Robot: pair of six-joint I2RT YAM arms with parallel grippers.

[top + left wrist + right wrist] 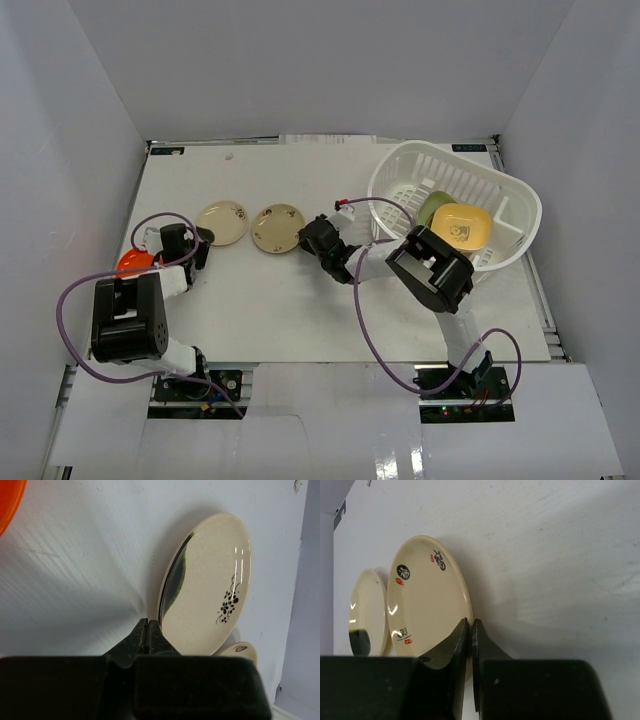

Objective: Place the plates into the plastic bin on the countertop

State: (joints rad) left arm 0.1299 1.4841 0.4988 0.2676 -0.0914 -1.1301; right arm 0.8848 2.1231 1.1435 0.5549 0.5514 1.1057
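The flower-print plate's rim lies just outside the shut fingers of my left gripper, so next I open them and close them around the plate's edge (160, 608) before I lift.
Two cream plates lie side by side on the countertop (330, 320). The left one (222, 222) (205, 585) carries a black flower print. My left gripper (203, 238) (148, 624) is at its near rim, jaws pressed together with nothing visible between them, the rim just to their right. The right plate (278, 228) (425, 600) has red and black marks. My right gripper (306, 238) (470, 622) is shut on its rim, one finger inside and one outside. The plastic bin (400, 165) at the back right holds a yellow plate (462, 225) and a green plate (432, 207).
An orange plate (135, 262) (7, 500) lies partly under my left arm near the left edge. White walls enclose the countertop on three sides. The right arm's purple cable (365, 320) loops over the surface in front of the bin.
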